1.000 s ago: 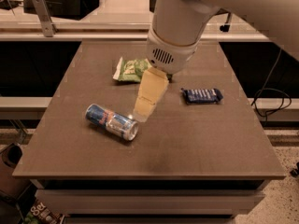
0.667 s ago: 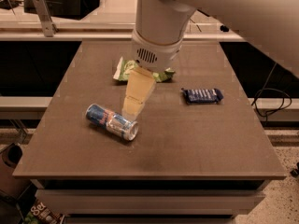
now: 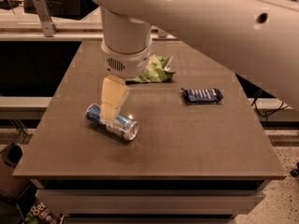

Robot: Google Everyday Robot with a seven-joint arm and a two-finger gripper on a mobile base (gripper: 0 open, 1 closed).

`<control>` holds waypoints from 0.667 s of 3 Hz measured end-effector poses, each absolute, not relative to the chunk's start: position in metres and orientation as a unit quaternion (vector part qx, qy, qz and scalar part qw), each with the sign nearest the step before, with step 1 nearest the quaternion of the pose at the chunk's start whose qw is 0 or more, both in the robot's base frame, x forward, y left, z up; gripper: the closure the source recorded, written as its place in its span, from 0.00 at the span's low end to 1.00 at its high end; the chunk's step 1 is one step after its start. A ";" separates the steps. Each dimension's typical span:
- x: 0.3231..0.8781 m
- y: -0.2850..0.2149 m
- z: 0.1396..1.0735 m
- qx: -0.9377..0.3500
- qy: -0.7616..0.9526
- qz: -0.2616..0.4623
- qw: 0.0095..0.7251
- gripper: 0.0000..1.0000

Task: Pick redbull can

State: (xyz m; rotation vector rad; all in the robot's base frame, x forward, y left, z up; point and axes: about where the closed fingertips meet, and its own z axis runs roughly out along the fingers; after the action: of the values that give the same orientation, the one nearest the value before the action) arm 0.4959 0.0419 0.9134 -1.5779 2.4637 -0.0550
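The robot's gripper should next close around the middle of the redbull can [image 3: 106, 119], so that the can's silver end still sticks out toward the front.
The redbull can [image 3: 113, 122] lies on its side on the brown table [image 3: 187, 143], left of the middle, its silver end pointing toward the front right. My gripper [image 3: 110, 111] hangs straight down from the big white arm and stands right over the can's middle, its yellowish fingertips at the can's top side. The fingers cover part of the can's blue and silver wall.
A green snack bag [image 3: 152, 70] lies behind the gripper near the table's middle back. A dark blue flat snack-bar wrapper [image 3: 202, 95] lies to the right. The white arm [image 3: 210, 22] crosses the upper view. Shelving and a dark box stand at the back left.
The gripper has moved left and toward the front, from beside the can's right end to directly over the can. The can, bag and wrapper have not moved.
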 end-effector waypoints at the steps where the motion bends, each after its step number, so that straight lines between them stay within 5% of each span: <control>1: 0.497 0.058 0.898 -0.533 0.841 -0.015 0.092 0.00; 2: 0.497 0.071 0.883 -0.523 0.849 -0.002 0.079 0.00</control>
State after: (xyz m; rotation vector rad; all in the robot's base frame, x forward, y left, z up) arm 0.4970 0.0707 0.8833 -1.5656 2.5391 -0.0062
